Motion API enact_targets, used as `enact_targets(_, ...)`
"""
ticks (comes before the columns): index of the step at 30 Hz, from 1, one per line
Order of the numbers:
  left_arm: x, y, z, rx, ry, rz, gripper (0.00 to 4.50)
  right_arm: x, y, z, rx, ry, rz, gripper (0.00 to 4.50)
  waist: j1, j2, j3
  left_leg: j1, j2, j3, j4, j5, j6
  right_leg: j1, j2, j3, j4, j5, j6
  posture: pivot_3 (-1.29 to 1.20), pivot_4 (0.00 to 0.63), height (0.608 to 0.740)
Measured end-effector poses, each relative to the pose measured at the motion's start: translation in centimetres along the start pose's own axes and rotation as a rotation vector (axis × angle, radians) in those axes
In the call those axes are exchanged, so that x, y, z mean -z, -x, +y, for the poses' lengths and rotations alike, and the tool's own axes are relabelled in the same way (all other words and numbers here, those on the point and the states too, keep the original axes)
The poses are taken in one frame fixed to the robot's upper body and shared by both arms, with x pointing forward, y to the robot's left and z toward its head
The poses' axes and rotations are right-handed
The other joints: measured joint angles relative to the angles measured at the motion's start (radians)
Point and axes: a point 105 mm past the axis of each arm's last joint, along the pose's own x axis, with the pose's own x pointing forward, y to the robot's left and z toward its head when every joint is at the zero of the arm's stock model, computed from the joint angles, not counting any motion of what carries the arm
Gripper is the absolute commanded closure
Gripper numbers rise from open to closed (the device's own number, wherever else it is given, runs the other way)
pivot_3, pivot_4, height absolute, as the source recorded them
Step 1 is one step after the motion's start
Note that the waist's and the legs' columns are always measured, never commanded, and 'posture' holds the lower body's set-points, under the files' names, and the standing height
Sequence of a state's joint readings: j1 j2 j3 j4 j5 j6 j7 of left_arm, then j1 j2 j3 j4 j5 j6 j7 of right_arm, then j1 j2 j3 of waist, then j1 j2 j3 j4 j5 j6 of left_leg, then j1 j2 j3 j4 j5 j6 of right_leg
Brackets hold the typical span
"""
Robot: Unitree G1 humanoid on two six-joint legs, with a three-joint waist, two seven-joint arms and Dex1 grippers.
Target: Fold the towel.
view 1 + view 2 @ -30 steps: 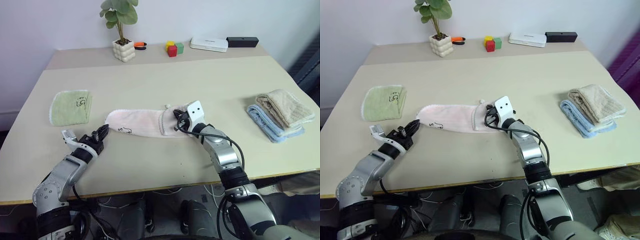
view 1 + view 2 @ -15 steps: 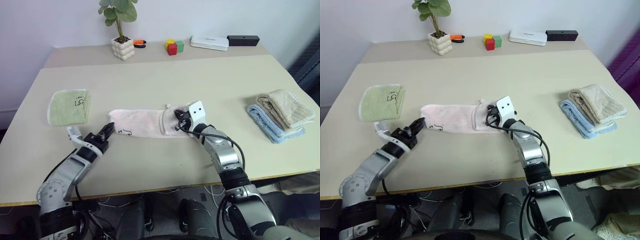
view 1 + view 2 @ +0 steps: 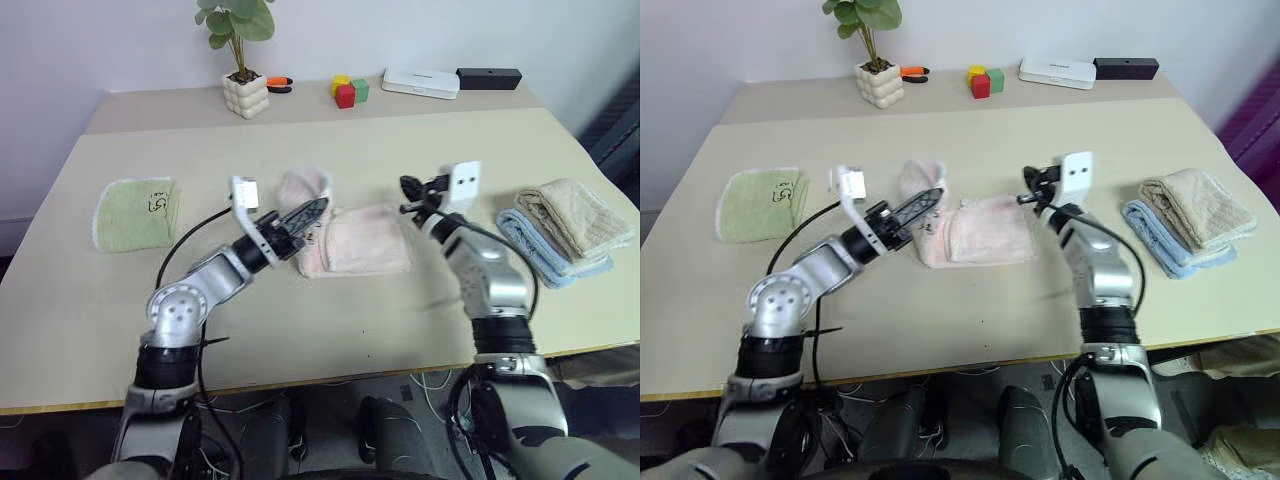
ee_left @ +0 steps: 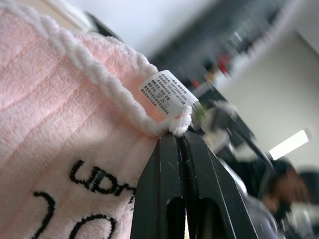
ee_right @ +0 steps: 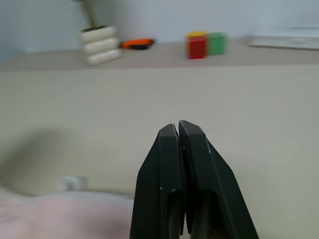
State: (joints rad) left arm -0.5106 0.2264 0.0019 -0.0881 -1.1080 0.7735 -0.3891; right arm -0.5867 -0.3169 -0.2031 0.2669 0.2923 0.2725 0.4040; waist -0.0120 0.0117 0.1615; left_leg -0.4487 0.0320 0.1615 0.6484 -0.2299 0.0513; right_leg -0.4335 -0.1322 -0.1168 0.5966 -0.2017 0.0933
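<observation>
My left gripper will release the raised end of the pale pink towel at the flat part's front corner (image 3: 418, 270) nearest my right gripper.
The pale pink towel (image 3: 358, 241) lies in the middle of the table, doubled over on itself. Its left end (image 3: 303, 189) is raised off the table and bent toward the right. My left gripper (image 3: 316, 208) is shut on that raised end. In the left wrist view its fingers (image 4: 164, 164) pinch the stitched edge of the towel (image 4: 60, 119) just beside a small white label (image 4: 167, 93). My right gripper (image 3: 406, 195) hovers above the table just right of the towel, shut with nothing in it. In the right wrist view the towel (image 5: 50, 214) shows low beside its fingers (image 5: 162, 169).
A small light-green cloth (image 3: 138, 213) lies at the left. Stacked beige and blue towels (image 3: 565, 232) sit at the right. Along the back stand a potted plant (image 3: 246, 97), coloured blocks (image 3: 348, 93), a white box (image 3: 420, 83) and a black box (image 3: 488, 77).
My left gripper has carried the towel's left end up and to the right, over the rest of the towel. My right gripper has left the towel's right end and risen to the right.
</observation>
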Motion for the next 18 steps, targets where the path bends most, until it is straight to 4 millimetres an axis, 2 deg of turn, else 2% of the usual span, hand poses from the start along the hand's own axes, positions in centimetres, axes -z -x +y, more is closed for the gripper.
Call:
enact_targets(5, 2.6, -3.4, -1.0, 0.143, -0.05, 0.148, 4.48, -1.9, 2.3, -4.8, 0.119, 0.03, -0.016, 4.5, 0.002, 0.0, 0.001, 0.001, 0.0, -0.001, 0.0, 0.001, 0.0, 0.0, 0.001, 0.0, 0.001, 0.0, 0.001, 0.0, 0.15, 0.74)
enact_targets(8, 3.7, -4.7, -0.6, 0.168, -0.053, 0.201, 4.48, -3.6, 3.7, -6.4, 0.172, 0.059, -0.051, 4.5, -0.001, 0.0, 0.001, 0.001, 0.001, -0.001, 0.001, 0.0, 0.002, 0.0, 0.0, 0.0, 0.0, 0.0, 0.001, 0.0, 0.15, 0.74)
enact_targets(10, 4.7, -5.1, -0.6, 0.188, -0.062, 0.241, 4.48, -4.0, 4.3, -6.8, 0.191, 0.065, -0.06, 4.5, -0.005, -0.001, 0.001, 0.001, 0.001, -0.001, 0.0, -0.001, 0.003, 0.0, 0.0, 0.0, 0.0, 0.0, 0.001, 0.0, 0.15, 0.74)
enact_targets(15, 7.7, -5.9, -0.8, 0.268, -0.11, 0.329, 4.48, -3.9, 5.1, -6.2, 0.2, 0.066, -0.058, 4.5, 0.0, 0.0, 0.002, 0.0, 0.001, -0.001, 0.001, -0.002, 0.005, 0.0, 0.0, 0.0, 0.0, -0.001, 0.0, 0.0, 0.15, 0.74)
enact_targets(18, 8.4, -6.5, -0.6, 0.273, -0.111, 0.357, 4.48, -4.3, 5.4, -5.8, 0.204, 0.078, -0.07, 4.5, 0.003, -0.001, 0.002, -0.001, 0.001, -0.003, 0.003, -0.004, 0.008, 0.0, -0.001, -0.001, 0.0, -0.002, -0.002, 0.0, 0.15, 0.74)
